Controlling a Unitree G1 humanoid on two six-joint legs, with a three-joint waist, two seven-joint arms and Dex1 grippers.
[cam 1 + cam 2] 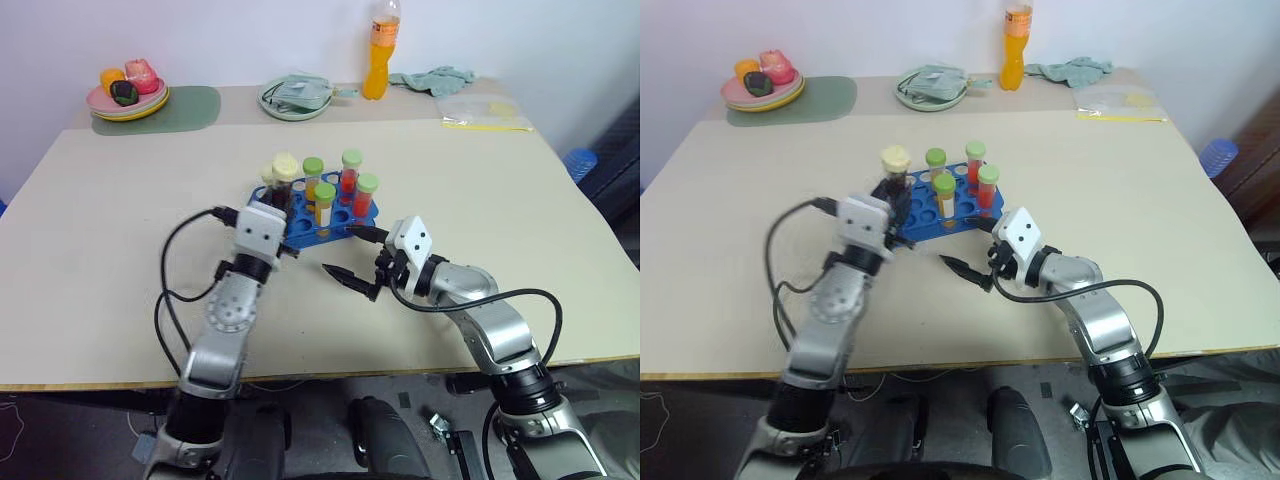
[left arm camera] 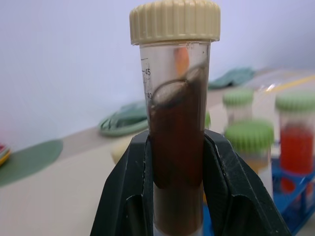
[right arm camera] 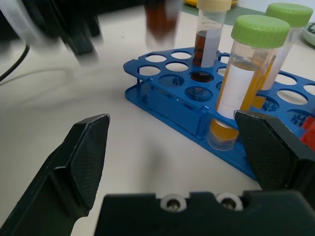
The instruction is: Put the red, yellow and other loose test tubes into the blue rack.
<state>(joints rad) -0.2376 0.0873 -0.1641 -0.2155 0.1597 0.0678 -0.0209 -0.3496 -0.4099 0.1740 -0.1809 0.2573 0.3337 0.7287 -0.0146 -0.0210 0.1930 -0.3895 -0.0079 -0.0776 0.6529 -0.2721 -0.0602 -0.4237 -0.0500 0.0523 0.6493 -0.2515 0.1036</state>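
Next, my left gripper lets go of the dark maroon test tube in the blue rack (image 1: pixel 285 230), in front of the other maroon tube.
My left gripper (image 2: pixel 177 142) is shut on a dark maroon test tube (image 2: pixel 176 147) with a cream cap and holds it upright. It hangs at the left end of the blue rack (image 1: pixel 345 222), just above it. The rack (image 3: pixel 162 96) stands in the middle of the table and holds several green-capped tubes. Among them are a yellow one (image 3: pixel 246 83) and a red one (image 1: pixel 349 180). Another maroon tube with a cream cap (image 3: pixel 209 34) also stands in it. My right gripper (image 1: pixel 340 250) is open and empty, low over the table just in front of the rack.
At the table's far edge stand a tall orange bottle (image 1: pixel 380 50), a bowl with a cloth (image 1: pixel 295 97), a plate of toy food (image 1: pixel 128 95) on a green mat (image 1: pixel 190 105), a loose cloth (image 1: pixel 432 78) and a plastic bag (image 1: pixel 483 113).
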